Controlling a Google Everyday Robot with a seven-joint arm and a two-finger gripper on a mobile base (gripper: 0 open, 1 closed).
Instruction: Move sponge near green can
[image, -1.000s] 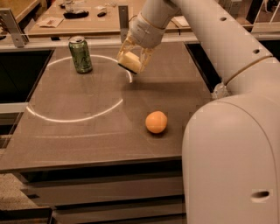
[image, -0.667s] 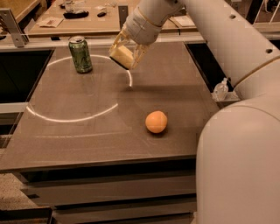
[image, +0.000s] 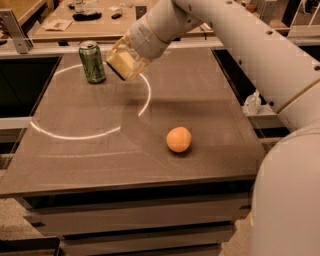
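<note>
Next, I release the sponge, now held close beside the can, on the table (image: 109, 72) close against the green can, on the orange fruit's side.
The green can (image: 92, 62) stands upright at the far left of the dark table (image: 100, 150). My gripper (image: 124, 63) is shut on the pale yellow sponge (image: 122, 62) and holds it above the table, just right of the can and close to it. The sponge is tilted in the fingers, with a small gap between it and the can.
A round orange fruit (image: 178, 139) lies right of the table's middle. A pale ring of light (image: 90, 125) marks the table's left half. My white arm (image: 240, 45) spans the upper right. A cluttered wooden bench (image: 75, 20) stands behind the table.
My gripper has carried the sponge leftward, from about the middle of the far edge to just beside the green can. The can and the orange fruit have not moved.
</note>
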